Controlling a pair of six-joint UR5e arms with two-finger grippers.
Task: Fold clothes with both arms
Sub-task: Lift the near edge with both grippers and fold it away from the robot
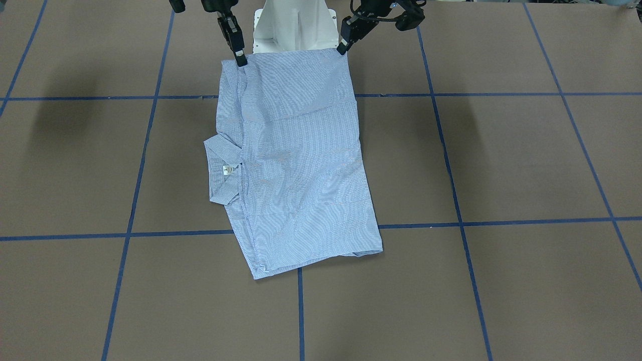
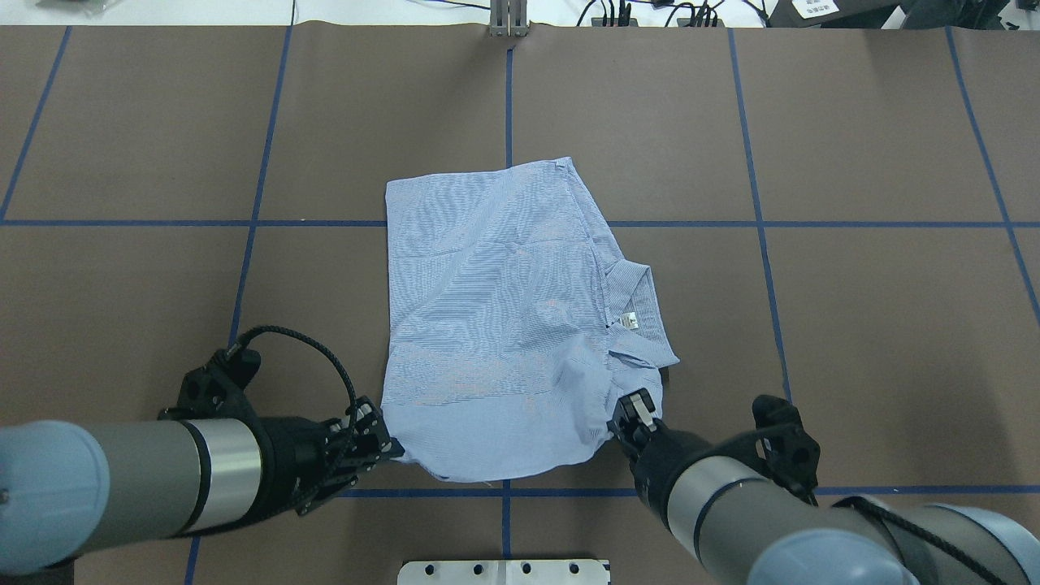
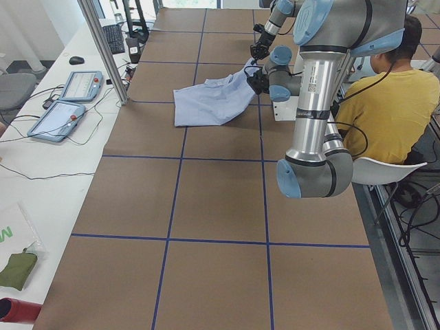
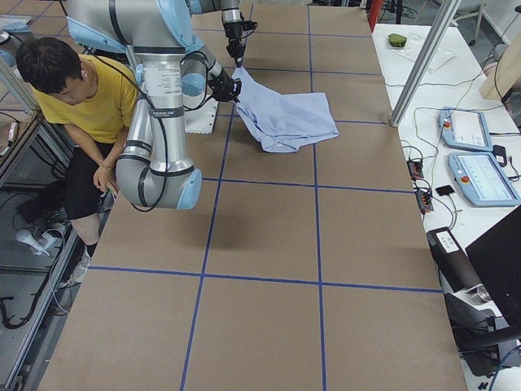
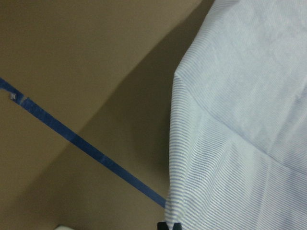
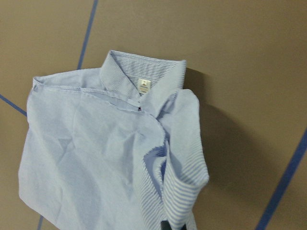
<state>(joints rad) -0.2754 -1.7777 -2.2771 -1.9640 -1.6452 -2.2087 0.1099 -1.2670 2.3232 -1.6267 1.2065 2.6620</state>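
The corner of the shirt's raised edge, now held off the table, will be released by my left gripper just by the shirt's far corner [image 1: 391,261], on the side away from the collar.
The light blue striped shirt [image 1: 296,165] [image 2: 496,309] lies folded on the brown table, its collar and white neck label [image 2: 627,321] [image 6: 143,85] on the robot's right side. The edge nearest the robot is raised off the table. My left gripper [image 2: 392,448] [image 1: 344,48] is shut on that edge's left corner, and my right gripper [image 2: 624,421] [image 1: 240,59] is shut on its right corner below the collar. The left wrist view shows striped cloth [image 5: 249,120] hanging from the fingers. The right wrist view shows the shirt [image 6: 96,158] spread out below.
The white pedestal base [image 1: 293,25] stands just behind the raised edge. A person in a yellow shirt [image 3: 392,96] sits behind the robot. Two teach pendants [image 3: 69,103] and a metal post [image 3: 106,51] stand at the table's far side. Blue tape lines cross the table.
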